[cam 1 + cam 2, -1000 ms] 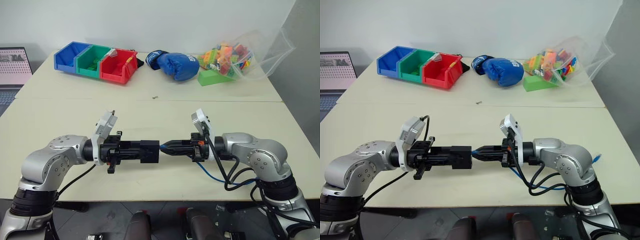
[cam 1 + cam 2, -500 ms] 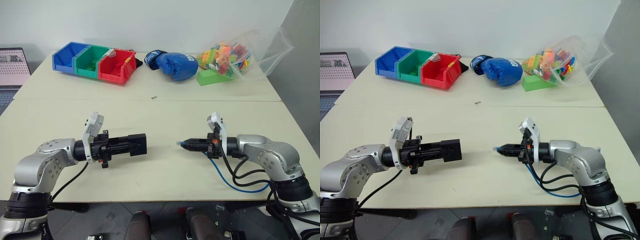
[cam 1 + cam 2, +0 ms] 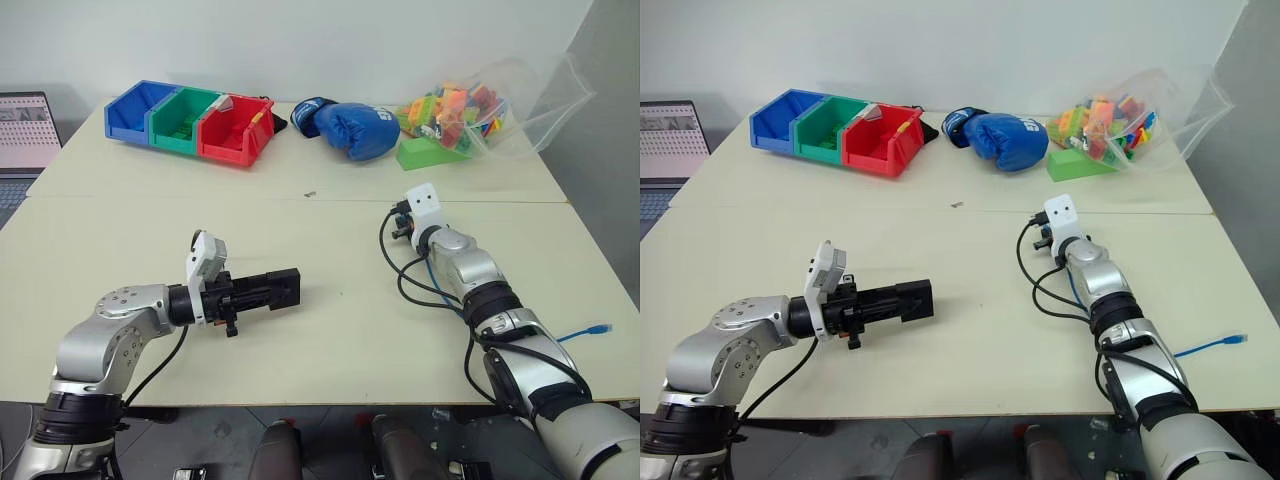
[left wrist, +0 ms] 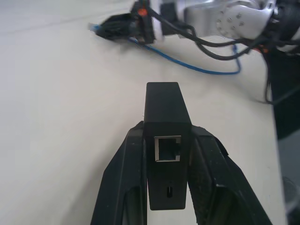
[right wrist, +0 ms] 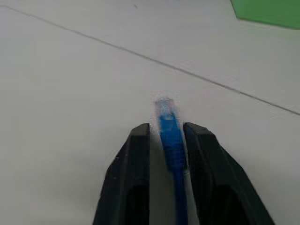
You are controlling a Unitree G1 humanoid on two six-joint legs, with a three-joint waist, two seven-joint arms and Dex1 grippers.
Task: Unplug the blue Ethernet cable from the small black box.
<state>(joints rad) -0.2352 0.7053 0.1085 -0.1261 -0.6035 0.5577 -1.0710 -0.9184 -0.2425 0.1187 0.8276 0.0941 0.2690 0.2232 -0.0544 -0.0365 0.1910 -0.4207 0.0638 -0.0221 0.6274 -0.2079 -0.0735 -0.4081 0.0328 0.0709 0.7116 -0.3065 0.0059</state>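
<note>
Next, my left gripper puts the small black box down just this side of the table seam (image 3: 257, 229), in front of the red bin.
The small black box (image 3: 284, 288) hangs just above the near left part of the table, with my left gripper (image 3: 268, 292) shut on its sides. Its network port (image 4: 167, 149) faces the left wrist camera and is empty. The blue Ethernet cable (image 5: 169, 136) is free of the box. Its plug sticks out between the black fingers (image 5: 136, 154) of my right gripper (image 5: 166, 130), which is shut on it and stretched out over the table's middle right. The cable trails back along the right arm, and its far plug (image 3: 598, 327) lies by the right table edge.
At the back stand blue, green and red bins (image 3: 190, 122), a blue boxing glove (image 3: 345, 128) and a clear bag of coloured bricks (image 3: 470, 110) beside a green plate (image 3: 425, 152). A laptop (image 3: 25, 130) sits at the far left. A seam (image 3: 300, 198) crosses the table.
The plug has come out of the box and the two hands have drawn apart. My right arm swung forward and right with the cable. The left hand shifted slightly left with the box.
</note>
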